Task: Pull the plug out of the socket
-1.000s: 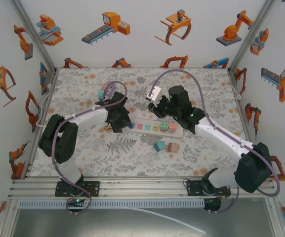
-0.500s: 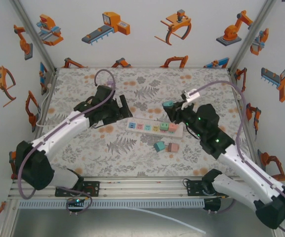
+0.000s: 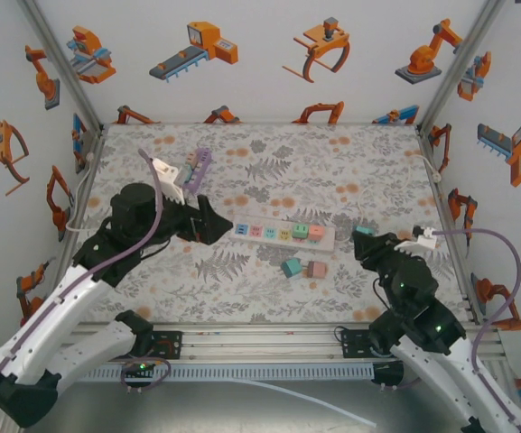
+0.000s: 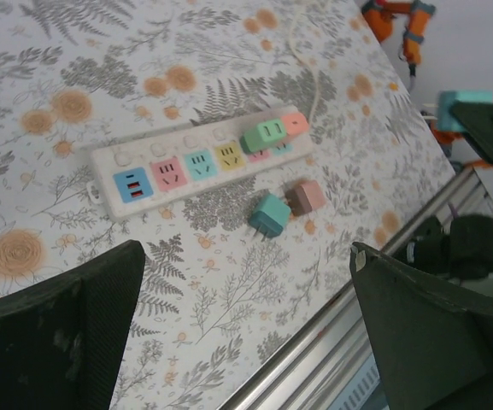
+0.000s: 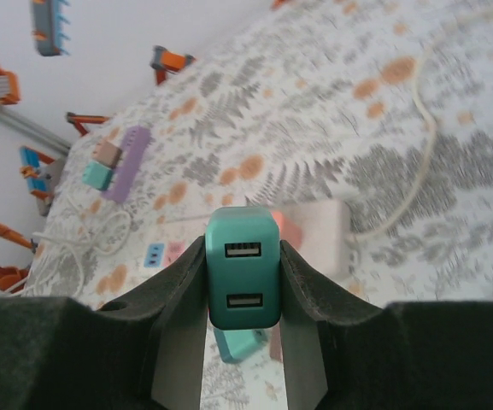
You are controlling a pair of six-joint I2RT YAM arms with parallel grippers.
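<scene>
My right gripper will let go of its teal plug on the cloth [image 3: 337, 280] next to the pink-brown plug, across from the loose teal plug. Its teal plug is now in the air beside the strip.
The white power strip, the socket [image 3: 269, 232] [image 4: 199, 162], lies mid-table with a green plug [image 4: 267, 134] and an orange plug [image 4: 295, 124] seated at its right end. My right gripper [image 3: 368, 242] [image 5: 243, 286] is shut on a teal plug [image 3: 363, 232] [image 5: 243, 266] with two USB ports, held in the air to the right of the strip and apart from it. Left of the strip, my left gripper [image 3: 211, 223] [image 4: 246, 333] stands open above the cloth with nothing between its fingers [image 4: 67, 329].
A loose teal plug [image 3: 290, 267] [image 4: 269, 213] and a pink-brown plug [image 3: 314, 270] [image 4: 306, 196] lie just in front of the strip. A purple strip [image 3: 197, 165] [image 5: 126, 162] with small plugs lies at the back left. The strip's white cord [image 5: 417, 171] trails right.
The right arm has drawn back to the right front, carrying the teal plug away from the strip. The left gripper has opened and pulled back to the left.
</scene>
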